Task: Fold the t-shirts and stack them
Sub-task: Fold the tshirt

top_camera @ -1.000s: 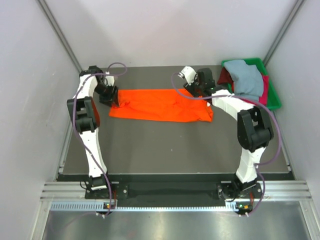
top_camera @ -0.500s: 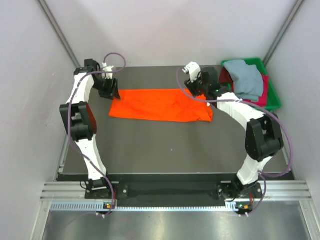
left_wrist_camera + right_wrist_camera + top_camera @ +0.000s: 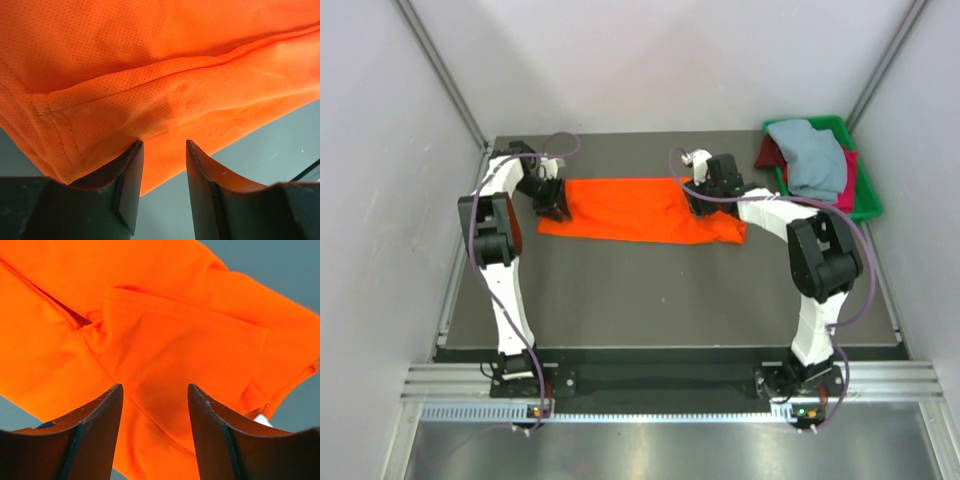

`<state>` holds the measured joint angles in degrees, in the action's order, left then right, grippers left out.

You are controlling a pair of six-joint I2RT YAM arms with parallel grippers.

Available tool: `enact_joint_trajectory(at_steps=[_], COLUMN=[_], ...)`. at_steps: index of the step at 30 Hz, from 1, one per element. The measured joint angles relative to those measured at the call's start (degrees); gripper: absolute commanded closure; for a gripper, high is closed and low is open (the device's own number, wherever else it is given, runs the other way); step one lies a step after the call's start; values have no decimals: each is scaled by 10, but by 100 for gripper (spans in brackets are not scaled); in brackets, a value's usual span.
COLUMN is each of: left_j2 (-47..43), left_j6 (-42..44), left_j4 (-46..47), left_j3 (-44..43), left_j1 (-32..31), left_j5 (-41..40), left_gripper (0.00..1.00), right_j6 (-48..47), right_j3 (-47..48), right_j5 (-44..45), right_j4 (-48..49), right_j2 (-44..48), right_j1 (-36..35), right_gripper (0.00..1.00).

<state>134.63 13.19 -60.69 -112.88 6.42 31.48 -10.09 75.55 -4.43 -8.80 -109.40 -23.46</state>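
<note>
The orange t-shirt's near corner (image 3: 741, 238) is at the end closest to the green tray. My right gripper needs to go there next and close on it.
A bright orange t-shirt (image 3: 630, 212) lies folded into a long strip across the back of the dark table (image 3: 660, 290). My left gripper (image 3: 558, 207) is low at its left end. In the left wrist view that gripper (image 3: 163, 145) is open, its tips touching the hemmed edge of the orange cloth (image 3: 150, 65), with cloth between them. My right gripper (image 3: 696, 203) is over the shirt's right part. The right wrist view has it (image 3: 155, 387) open, just above a folded sleeve (image 3: 175, 330). A pale grey-blue t-shirt (image 3: 815, 155) lies on dark red ones (image 3: 770, 152).
The green tray (image 3: 868, 203) holding the piled shirts stands at the back right corner of the table. Grey walls close in the left, back and right sides. Both arms reach from their bases at the near edge.
Both grippers were raised at the shirt's far edge half a second ago; they have come down and nearer, the left onto the left end, the right onto the right part.
</note>
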Motion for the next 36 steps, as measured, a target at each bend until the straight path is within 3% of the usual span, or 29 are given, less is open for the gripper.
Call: enact_joint_trajectory(at_steps=[15,29,36], left_j2=[-23,-84,-137], left_j6=[-12,21,19], left_j4=[11,-69,-75], left_j3=[37,153,227], left_j1=[-11,-106,-141], left_j5=[-31,-111,-132], left_gripper=[52,54,53], right_j6=[137,146,141], right_j3=[70,324,394], right_j5=[-55,-84,-74], right_j4=[-49,-108,-100], right_j2=[-87,-247,-287], right_j1=[68,91,91], right_gripper=[44,40,39])
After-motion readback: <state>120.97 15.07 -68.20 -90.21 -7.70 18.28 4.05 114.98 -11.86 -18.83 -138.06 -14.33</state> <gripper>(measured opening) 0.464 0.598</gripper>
